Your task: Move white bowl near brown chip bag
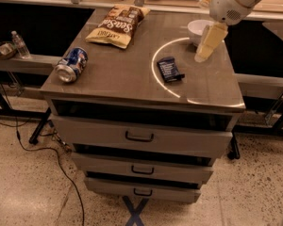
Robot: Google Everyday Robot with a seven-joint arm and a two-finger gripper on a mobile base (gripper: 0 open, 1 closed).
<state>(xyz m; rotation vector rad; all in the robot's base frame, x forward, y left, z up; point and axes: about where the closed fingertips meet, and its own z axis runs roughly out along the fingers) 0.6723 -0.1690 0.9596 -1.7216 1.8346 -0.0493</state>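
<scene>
Next, I will grip the white bowl by the near side of its rim [203, 35], facing the dark blue packet.
The white bowl [196, 30] stands at the far right of the cabinet top, partly hidden by my gripper. The brown chip bag [118, 24], with white "Sea Salt" lettering, lies flat at the far left-middle of the top, well apart from the bowl. My gripper [205, 47] hangs from the white arm at the upper right, its pale fingers pointing down just in front of and over the bowl's right side.
A blue soda can [71, 65] lies on its side at the left edge. A small dark blue packet [170, 69] lies in the middle right. The metal cabinet [141, 135] has three drawers. A water bottle [20, 44] stands on a side shelf at left.
</scene>
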